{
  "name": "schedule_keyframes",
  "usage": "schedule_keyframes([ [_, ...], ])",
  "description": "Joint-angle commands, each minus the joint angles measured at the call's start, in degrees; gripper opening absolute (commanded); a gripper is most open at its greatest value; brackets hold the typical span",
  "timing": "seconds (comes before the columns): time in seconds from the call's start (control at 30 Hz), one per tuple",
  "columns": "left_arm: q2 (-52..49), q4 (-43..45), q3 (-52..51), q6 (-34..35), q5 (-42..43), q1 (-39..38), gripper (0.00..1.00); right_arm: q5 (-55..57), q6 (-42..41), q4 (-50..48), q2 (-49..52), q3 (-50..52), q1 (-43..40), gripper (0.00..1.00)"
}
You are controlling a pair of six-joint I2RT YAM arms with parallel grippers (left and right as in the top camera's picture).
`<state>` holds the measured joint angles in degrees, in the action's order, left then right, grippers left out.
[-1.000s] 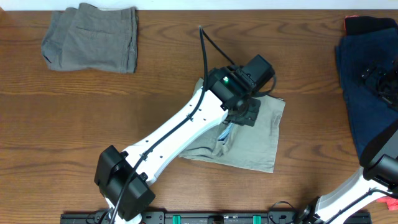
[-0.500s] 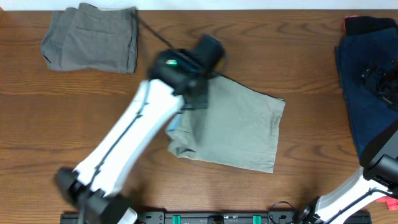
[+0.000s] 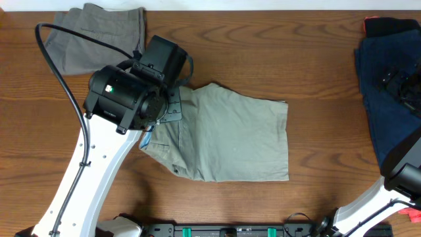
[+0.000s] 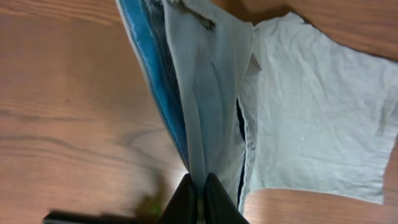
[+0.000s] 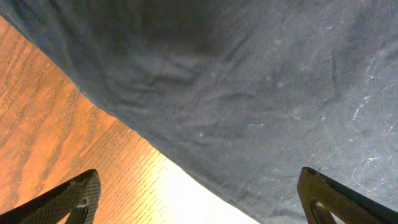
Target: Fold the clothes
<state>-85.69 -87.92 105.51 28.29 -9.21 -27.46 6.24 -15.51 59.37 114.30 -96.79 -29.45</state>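
Observation:
Next, I let go of the lifted edge with my left gripper just inside the beige shorts' straight edge (image 3: 273, 145) (image 4: 367, 138) that faces the navy garment.
The light khaki-beige shorts (image 3: 230, 138) lie folded in the table's middle. My left gripper (image 3: 164, 112) is shut on their left edge and lifts it; in the left wrist view the fingers (image 4: 198, 198) pinch the beige cloth (image 4: 311, 106), whose blue lining (image 4: 149, 68) shows. The grey-brown pair (image 3: 99, 39) lies folded at the far left. The navy garment (image 3: 385, 99) lies at the right edge. My right gripper (image 3: 401, 82) hovers over it; in the right wrist view the fingers (image 5: 199, 199) are wide open above the navy cloth (image 5: 249, 81).
A red and black item (image 3: 391, 25) lies at the far right corner behind the navy garment. The left arm's cable (image 3: 72, 39) loops over the grey-brown pair. Bare wood table (image 3: 316, 52) shows between the garments.
My left gripper has swung from the shorts' middle to the left, dragging the shorts' edge with it; the shorts have shifted left and turned. The right arm has not moved.

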Motion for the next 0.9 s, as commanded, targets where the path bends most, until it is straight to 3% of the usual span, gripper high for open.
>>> schedule_keyframes([
  [0.0, 0.6, -0.7, 1.7, -0.6, -3.1, 0.3, 0.06, 0.4, -0.7, 0.2, -1.4, -0.7, -0.1, 0.99],
  [0.27, 0.6, 1.1, 1.8, -0.5, -0.1, -1.2, 0.06, 0.4, -0.7, 0.2, -1.4, -0.7, -0.1, 0.99],
  [0.87, -8.1, 8.7, 1.5, 7.5, 0.9, -17.4, 0.06, 0.4, -0.7, 0.2, -1.4, -0.7, -0.1, 0.99],
])
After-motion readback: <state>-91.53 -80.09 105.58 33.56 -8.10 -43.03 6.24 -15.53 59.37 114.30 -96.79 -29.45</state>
